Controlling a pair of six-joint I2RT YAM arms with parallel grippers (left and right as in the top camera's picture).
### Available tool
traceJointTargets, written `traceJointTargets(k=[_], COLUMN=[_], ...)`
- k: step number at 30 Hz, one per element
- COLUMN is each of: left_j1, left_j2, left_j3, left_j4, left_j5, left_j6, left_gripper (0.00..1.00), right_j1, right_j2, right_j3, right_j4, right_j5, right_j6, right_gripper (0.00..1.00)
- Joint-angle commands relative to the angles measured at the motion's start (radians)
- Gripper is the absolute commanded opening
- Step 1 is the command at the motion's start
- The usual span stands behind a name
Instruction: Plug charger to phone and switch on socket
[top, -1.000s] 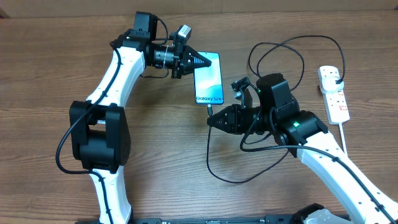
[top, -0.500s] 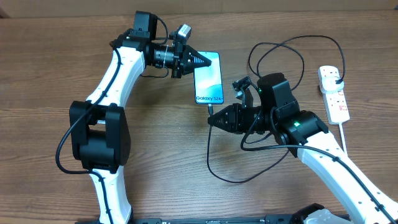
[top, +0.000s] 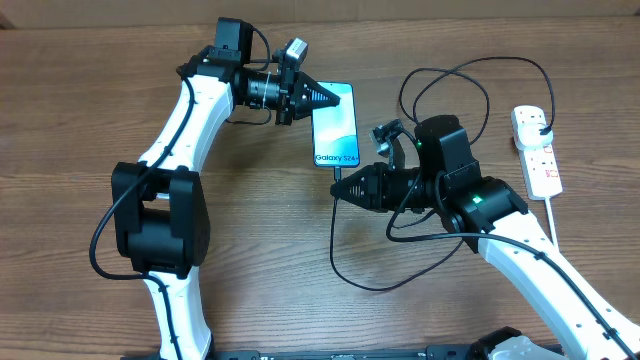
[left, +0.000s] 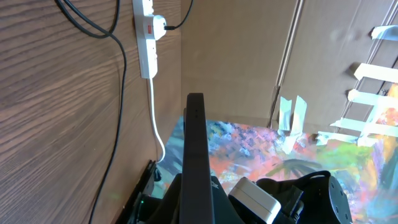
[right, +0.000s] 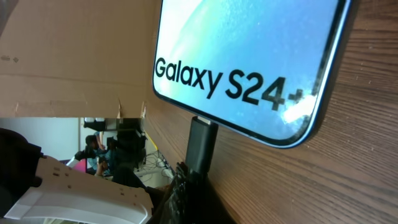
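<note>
The left gripper needs to release the phone on the bare table (top: 323, 181) just beside my right gripper's fingers.
The phone (top: 337, 128) is held above the table with its light blue screen reading "Galaxy S24+". My left gripper (top: 322, 98) is shut on its far left edge; in the left wrist view the phone is a dark slab seen edge-on (left: 196, 143) between the fingers (left: 196, 193). My right gripper (top: 341, 189) is shut on the charger's black plug tip (right: 201, 146). The tip meets the phone's (right: 249, 56) bottom edge; how deep it sits I cannot tell. The charger cable (top: 440, 75) loops to the white socket (top: 536, 150), also in the left wrist view (left: 148, 37).
The black cable (top: 365, 285) also loops on the table in front of the right arm. The socket's white cord (top: 553, 215) runs toward the front along the right edge. A cardboard wall (left: 236, 56) stands beyond the table's right side.
My right gripper has moved a little toward the phone's bottom edge with the plug tip. The left arm and the phone have not moved.
</note>
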Motion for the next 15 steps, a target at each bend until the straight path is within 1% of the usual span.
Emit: traceJointTargets(k=[1, 9, 15], left_j1=[-0.009, -0.030, -0.031], left_j2=[0.000, 0.000, 0.000], left_j3=[0.016, 0.016, 0.016], left_j4=[-0.006, -0.008, -0.013], left_j5=[0.077, 0.135, 0.136], left_j6=[0.016, 0.050, 0.050], left_gripper=[0.04, 0.04, 0.04], right_j1=[-0.017, -0.017, -0.050], right_j2=[0.013, 0.065, 0.074], right_j3=[0.006, 0.007, 0.007], right_j4=[0.045, 0.097, 0.109], right_j5=[0.051, 0.048, 0.031], right_j6=[0.003, 0.026, 0.026], right_gripper=[0.04, 0.04, 0.04])
